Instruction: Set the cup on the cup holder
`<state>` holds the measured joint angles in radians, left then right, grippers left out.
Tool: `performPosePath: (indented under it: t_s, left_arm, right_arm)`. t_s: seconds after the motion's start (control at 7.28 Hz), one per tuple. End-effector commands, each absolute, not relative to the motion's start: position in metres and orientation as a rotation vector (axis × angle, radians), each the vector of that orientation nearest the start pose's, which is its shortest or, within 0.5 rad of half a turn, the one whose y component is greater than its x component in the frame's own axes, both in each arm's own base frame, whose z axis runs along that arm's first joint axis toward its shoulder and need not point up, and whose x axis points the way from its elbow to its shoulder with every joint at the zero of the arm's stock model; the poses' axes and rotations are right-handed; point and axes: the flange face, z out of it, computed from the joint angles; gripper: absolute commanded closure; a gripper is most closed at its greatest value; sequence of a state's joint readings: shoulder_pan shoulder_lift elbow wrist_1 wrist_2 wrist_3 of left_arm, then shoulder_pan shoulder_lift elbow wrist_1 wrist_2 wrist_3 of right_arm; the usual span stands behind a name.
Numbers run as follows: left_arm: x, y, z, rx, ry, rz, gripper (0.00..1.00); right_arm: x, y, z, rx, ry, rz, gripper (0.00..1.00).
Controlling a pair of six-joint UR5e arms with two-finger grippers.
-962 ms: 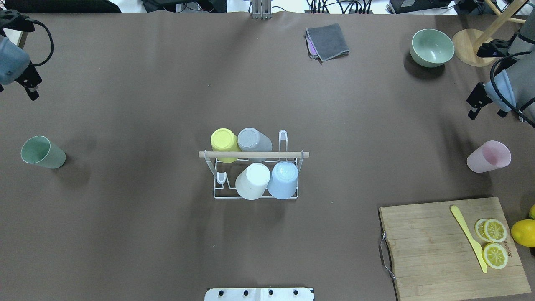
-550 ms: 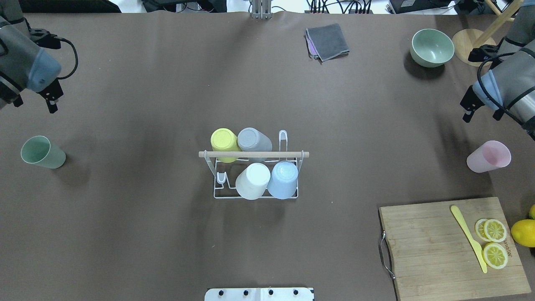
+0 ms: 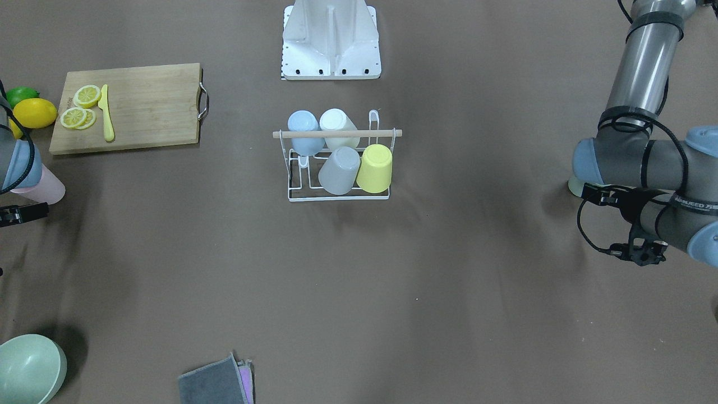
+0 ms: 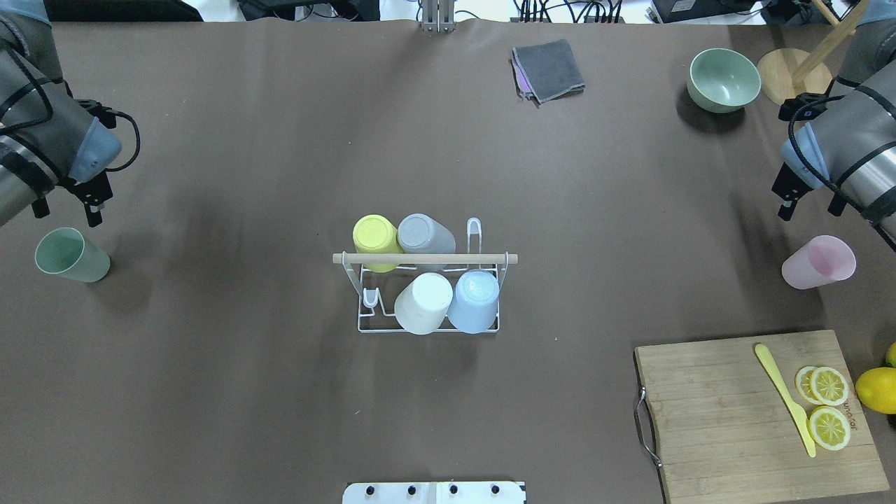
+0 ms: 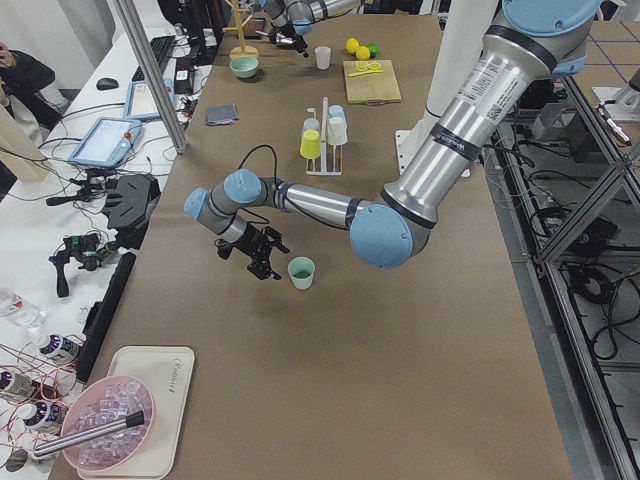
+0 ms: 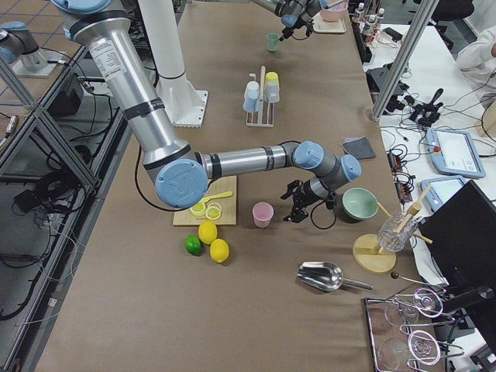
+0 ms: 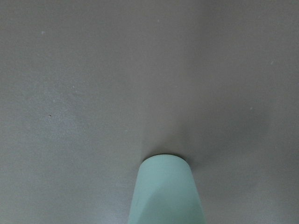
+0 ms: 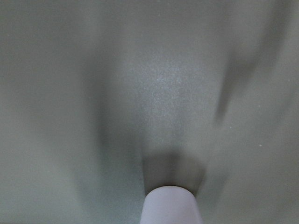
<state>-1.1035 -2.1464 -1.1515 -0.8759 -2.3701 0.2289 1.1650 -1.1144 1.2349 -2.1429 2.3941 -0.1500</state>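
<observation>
The pink cup near the wooden cutting board is next for my right gripper, which should go there and close around the middle of the cup's body (image 3: 42,186) (image 8: 171,215).
The white wire cup holder (image 4: 427,308) with a wooden rod handle stands mid-table and carries yellow, grey, white and blue cups upside down; it also shows in the front view (image 3: 338,168). A green cup (image 4: 70,255) stands upright at the left and fills the bottom of the left wrist view (image 7: 166,191). My left gripper (image 4: 66,208) is open and empty just beyond it. A pink cup (image 4: 819,262) stands at the right and shows in the right wrist view (image 8: 170,205). My right gripper (image 4: 810,208) is open and empty just beyond it.
A wooden cutting board (image 4: 707,413) with lemon slices and a yellow knife lies at the near right, with whole lemons (image 4: 876,390) beside it. A green bowl (image 4: 724,79), a wooden stand (image 4: 791,77) and a folded grey cloth (image 4: 548,68) sit along the far edge.
Both arms have swung in from the table's sides. The left gripper has come toward the green cup and the right gripper toward the pink cup. The cups and holder have not moved.
</observation>
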Motion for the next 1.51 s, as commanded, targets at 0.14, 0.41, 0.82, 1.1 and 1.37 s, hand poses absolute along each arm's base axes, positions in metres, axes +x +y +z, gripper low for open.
performPosePath:
  t_s: [0.14,0.41,0.82,1.1,1.37]
  left_arm:
    - [0.256,-0.625,0.588,-0.649,0.723,0.419,0.02]
    - [0.271,-0.622,0.600,-0.696,0.737,0.403,0.02]
    - [0.288,-0.616,0.611,-0.737,0.717,0.413,0.02]
    - [0.291,-0.613,0.619,-0.757,0.707,0.412,0.02]
    - [0.291,-0.612,0.620,-0.752,0.714,0.435,0.02]
  right_arm:
    - [-0.212,-0.596,0.619,-0.597,-0.731,-0.341,0.04]
    - [-0.215,-0.589,0.627,-0.638,-0.729,-0.364,0.04]
    - [-0.228,-0.577,0.637,-0.683,-0.700,-0.379,0.01]
    - [-0.235,-0.571,0.650,-0.714,-0.672,-0.389,0.01]
    - [-0.241,-0.565,0.658,-0.741,-0.661,-0.388,0.01]
